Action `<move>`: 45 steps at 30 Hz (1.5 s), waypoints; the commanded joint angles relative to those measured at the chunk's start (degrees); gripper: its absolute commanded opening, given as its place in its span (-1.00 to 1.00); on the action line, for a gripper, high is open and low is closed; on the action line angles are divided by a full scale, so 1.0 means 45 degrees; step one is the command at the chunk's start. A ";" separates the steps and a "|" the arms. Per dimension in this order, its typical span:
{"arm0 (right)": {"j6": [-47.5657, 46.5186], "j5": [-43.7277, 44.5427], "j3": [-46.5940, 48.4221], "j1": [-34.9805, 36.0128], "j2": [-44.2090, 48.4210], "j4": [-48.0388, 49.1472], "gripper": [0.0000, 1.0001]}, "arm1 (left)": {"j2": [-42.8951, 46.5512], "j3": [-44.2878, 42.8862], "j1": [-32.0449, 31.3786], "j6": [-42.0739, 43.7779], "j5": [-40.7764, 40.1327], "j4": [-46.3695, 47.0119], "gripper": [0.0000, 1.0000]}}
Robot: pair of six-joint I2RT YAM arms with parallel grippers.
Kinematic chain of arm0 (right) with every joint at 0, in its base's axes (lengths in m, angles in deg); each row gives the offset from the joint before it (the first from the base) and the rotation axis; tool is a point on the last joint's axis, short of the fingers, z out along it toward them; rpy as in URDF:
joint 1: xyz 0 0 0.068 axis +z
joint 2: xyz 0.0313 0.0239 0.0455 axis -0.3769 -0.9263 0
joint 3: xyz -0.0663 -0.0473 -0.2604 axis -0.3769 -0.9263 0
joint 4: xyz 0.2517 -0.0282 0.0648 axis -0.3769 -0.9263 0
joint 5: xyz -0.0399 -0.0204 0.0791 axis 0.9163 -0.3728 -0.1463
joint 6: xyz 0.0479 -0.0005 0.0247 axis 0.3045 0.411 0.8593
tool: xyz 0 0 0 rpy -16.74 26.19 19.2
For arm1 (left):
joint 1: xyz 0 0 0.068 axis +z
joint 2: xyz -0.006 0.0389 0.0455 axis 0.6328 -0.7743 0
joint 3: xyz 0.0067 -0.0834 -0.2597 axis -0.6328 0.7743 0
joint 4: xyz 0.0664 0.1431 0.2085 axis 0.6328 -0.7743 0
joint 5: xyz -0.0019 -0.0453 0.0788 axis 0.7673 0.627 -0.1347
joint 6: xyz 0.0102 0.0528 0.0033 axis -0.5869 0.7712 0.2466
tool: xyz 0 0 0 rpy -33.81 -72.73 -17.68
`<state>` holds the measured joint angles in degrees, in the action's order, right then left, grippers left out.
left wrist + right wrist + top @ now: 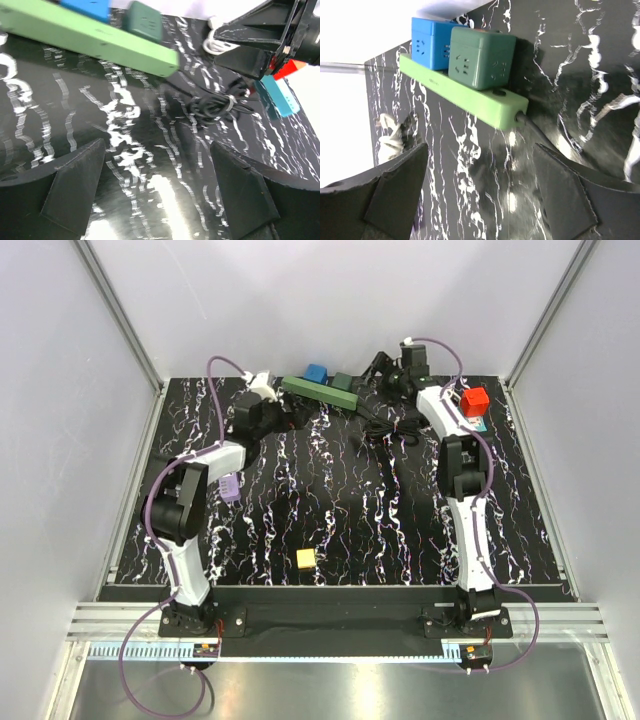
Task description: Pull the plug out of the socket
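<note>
I need to close my right gripper on the cord end (350, 402) (507, 112) of the light green power strip, just past the dark green cube plug.
A light green power strip (320, 392) lies at the back of the table with a blue cube plug (316, 373) and a dark green cube plug (343, 381) seated on it. Both cubes show in the right wrist view, blue (431, 43) and green (480, 56), on the strip (470, 95). The strip also shows in the left wrist view (85, 37). My left gripper (157, 192) is open and empty, just left of the strip. My right gripper (480, 192) is open and empty, to the right of the strip's cord end.
The strip's black cord (385, 428) lies coiled right of the strip. A red block (474, 400) on a teal piece sits at the back right. A yellow cube (305, 559) lies near the front and a purple block (229, 486) at the left.
</note>
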<state>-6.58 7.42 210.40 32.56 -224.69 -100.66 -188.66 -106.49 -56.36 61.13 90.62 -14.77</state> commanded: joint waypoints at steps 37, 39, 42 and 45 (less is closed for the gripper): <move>0.3568 0.1106 0.1078 0.0870 -0.0240 0.0560 0.73 | 0.1358 0.2197 0.0832 0.0757 -0.1816 0.1951 0.79; 0.1446 0.0987 0.1099 0.0869 -0.0202 0.0521 0.82 | 0.1359 0.2216 0.0832 0.0796 -0.1719 0.2068 0.79; -0.0183 0.0053 0.1137 0.0675 -0.0181 0.0502 0.92 | 0.1261 0.2236 0.0832 0.0718 -0.1640 0.2127 0.79; -0.0577 -0.1175 0.1216 0.0206 -0.0260 0.0403 0.91 | 0.1183 0.2158 0.0832 0.0679 -0.1562 0.2088 0.79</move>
<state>0.07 9.23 213.31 35.83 -226.84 -99.41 -184.90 -96.02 -52.71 62.90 84.34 -9.24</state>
